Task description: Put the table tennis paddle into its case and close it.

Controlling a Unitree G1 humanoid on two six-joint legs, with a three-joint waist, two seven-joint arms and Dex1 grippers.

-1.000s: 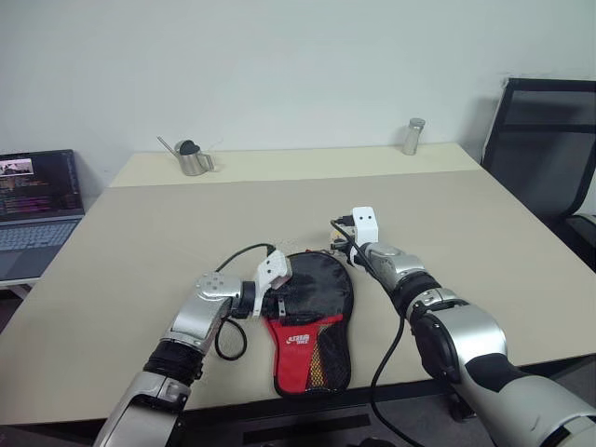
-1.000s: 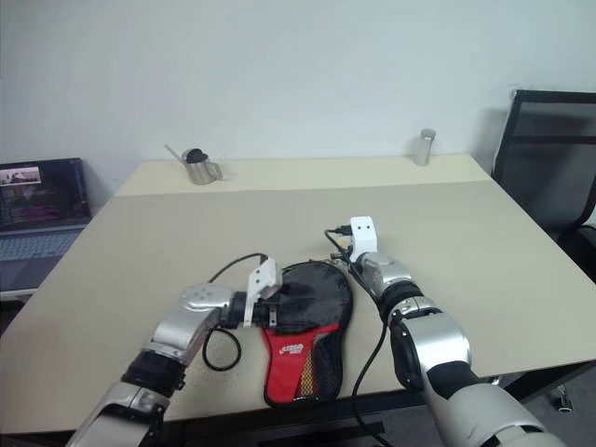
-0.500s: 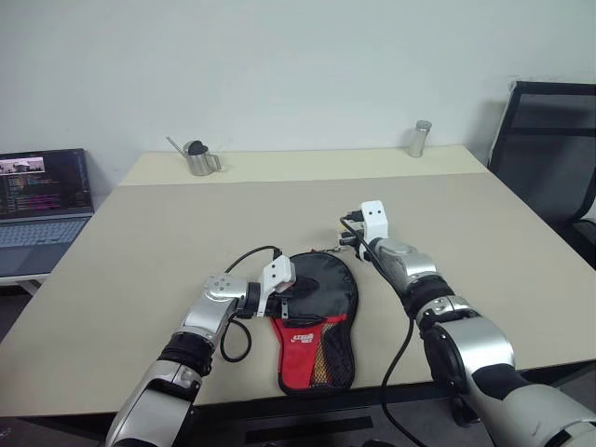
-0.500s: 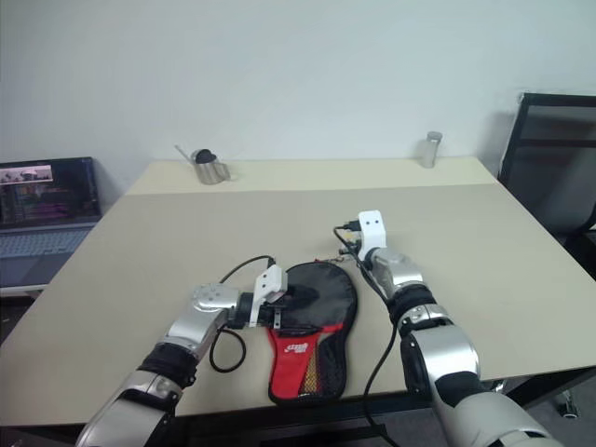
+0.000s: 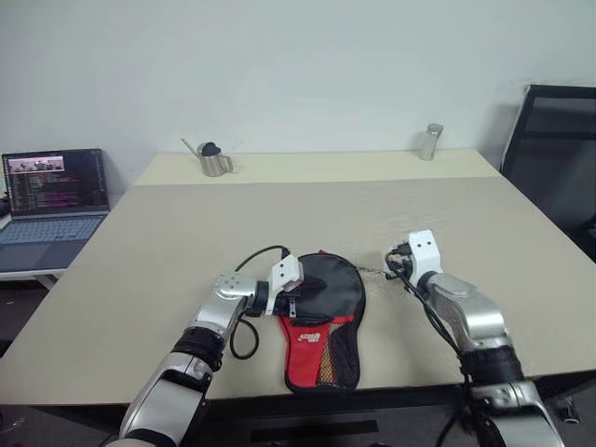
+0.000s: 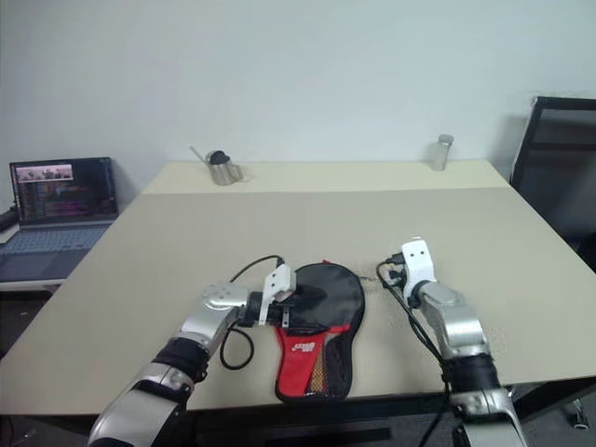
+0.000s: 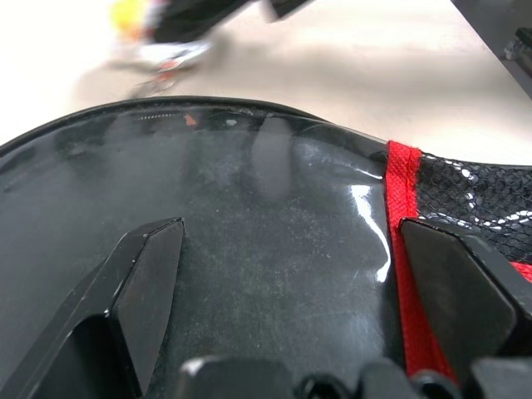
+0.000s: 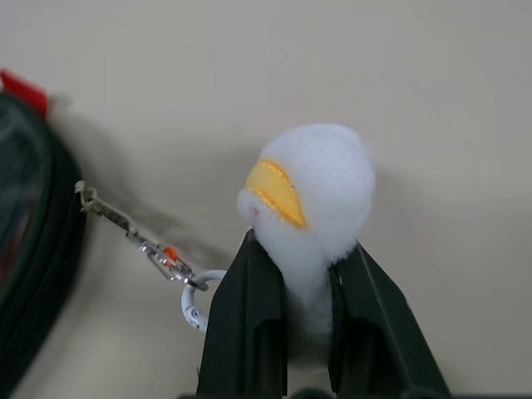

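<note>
Next, I release the white fluffy charm from my right gripper, hanging off the table's front edge [image 5: 345,408] below the case's red mesh end.
The case [image 5: 322,315] lies flat near the table's front edge, black round end away from me, red mesh end towards me. My left gripper [image 5: 296,296] rests on its black face [image 7: 274,183], open, fingers spread across it beside the red edging [image 7: 403,208]. My right gripper [image 8: 303,249] sits to the right of the case [image 5: 395,269], shut on a white fluffy charm [image 8: 312,179] with a yellow patch. A thin chain with a clip [image 8: 141,241] runs from the charm to the case's edge. The table tennis paddle is hidden from view.
A small metal watering can [image 5: 214,160] and a metal cylinder [image 5: 429,142] stand at the table's far edge. A laptop [image 5: 51,191] sits on a lower surface at the left. A black chair [image 5: 559,130] stands at the right.
My right gripper has drawn away from the case's top edge to the right and towards me, taking the charm and its chain along. The left gripper stays on the case. The camera has shifted.
</note>
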